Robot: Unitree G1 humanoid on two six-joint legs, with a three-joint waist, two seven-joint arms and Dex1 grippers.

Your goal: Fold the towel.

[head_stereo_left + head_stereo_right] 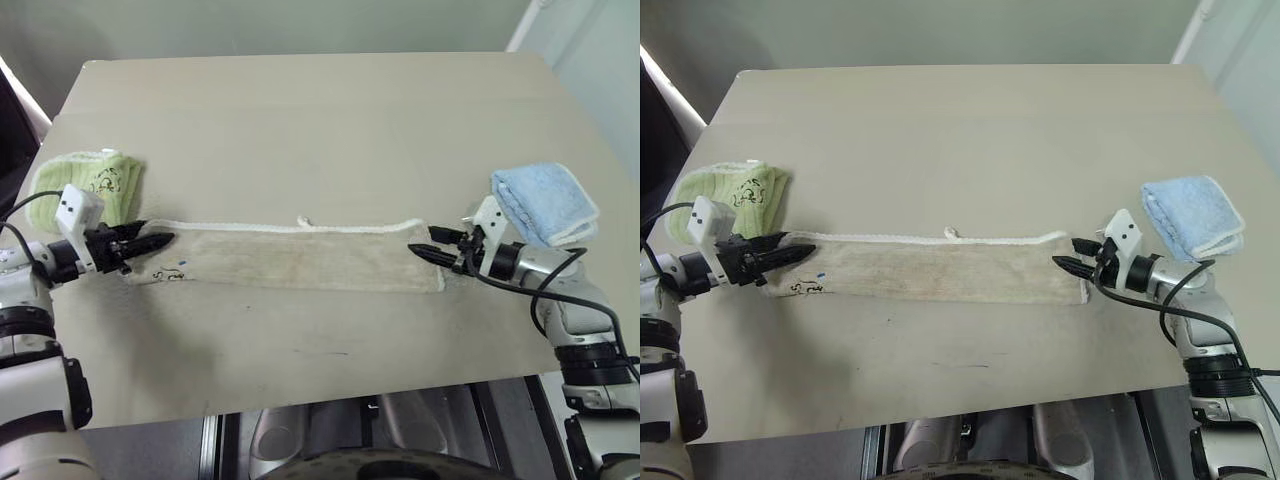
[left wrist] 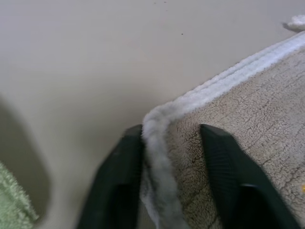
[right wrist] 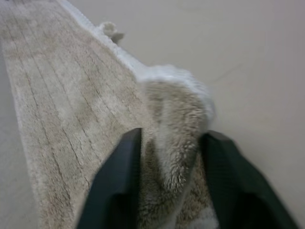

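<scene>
The towel's emblem end is lying close to the light green towel, so next my right gripper grabs the other end's near corner (image 1: 439,289) and pulls the emblem towel away.
The towel (image 1: 290,258) is beige terry with white corded edging and lies flat on the table as a long narrow strip running left to right. A small emblem (image 1: 172,271) is printed near its left end. My left gripper (image 1: 160,242) is at the strip's left end. It is open, and the corded corner (image 2: 159,119) rises between its fingers. At the right end my right gripper (image 1: 422,243) is open too, and a bunched tuft of the towel's corner (image 3: 174,114) stands between its fingers.
A folded light green towel (image 1: 95,185) lies just behind my left gripper. A folded light blue towel (image 1: 545,203) lies behind my right gripper. The tan table (image 1: 320,120) stretches far beyond the strip, and its front edge (image 1: 300,400) is close below it.
</scene>
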